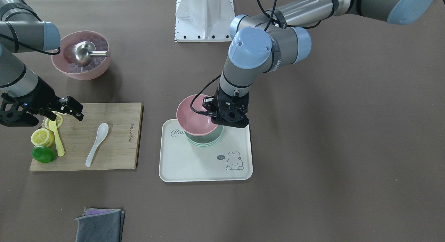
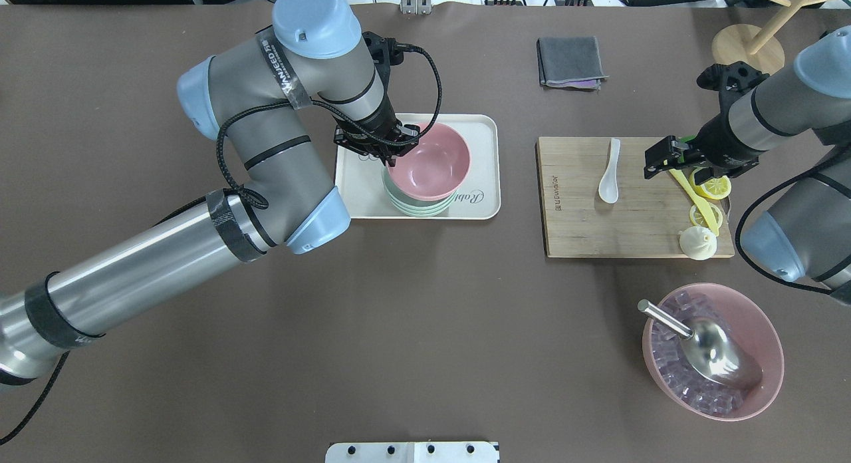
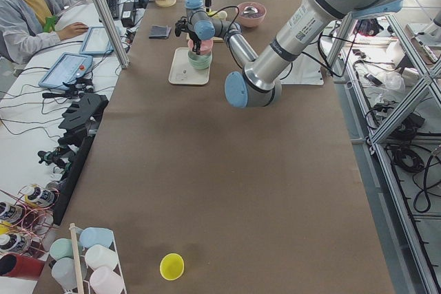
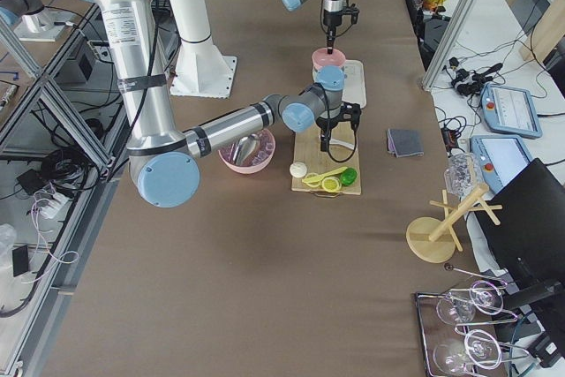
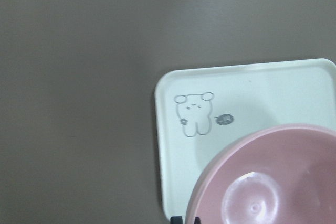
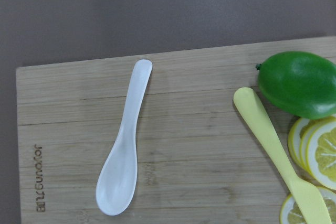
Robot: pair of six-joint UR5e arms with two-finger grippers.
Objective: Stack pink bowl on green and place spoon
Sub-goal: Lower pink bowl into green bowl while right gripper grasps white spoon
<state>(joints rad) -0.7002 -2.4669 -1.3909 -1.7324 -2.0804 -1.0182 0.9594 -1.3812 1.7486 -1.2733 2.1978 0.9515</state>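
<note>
Next, I move my right gripper to the handle's middle (image 1: 94, 148) (image 6: 130, 115) on the white spoon that lies on the cutting board and close it there.
My left gripper holds a pink bowl (image 1: 194, 115) just above a stack of green bowls (image 1: 205, 140) on a white tray (image 1: 194, 165). My left gripper (image 1: 222, 120) is shut on the pink bowl's rim on the left side; in the overhead view the gripper (image 2: 392, 154) pinches the bowl (image 2: 429, 160). The bowl fills the lower right of the left wrist view (image 5: 273, 182). A white spoon (image 1: 97, 144) lies on a wooden cutting board (image 1: 118, 155), and also shows in the right wrist view (image 6: 123, 161). My right gripper (image 1: 74, 111) hovers open and empty over the board's lemon end.
Lemon slices (image 1: 42, 137), a green lime (image 1: 43, 154) and a yellow plastic knife (image 1: 57, 139) lie on the board beside the spoon. A larger pink bowl (image 2: 764, 330) of ice holds a metal scoop (image 2: 721, 356). A folded grey cloth (image 2: 570, 60) lies beyond the board.
</note>
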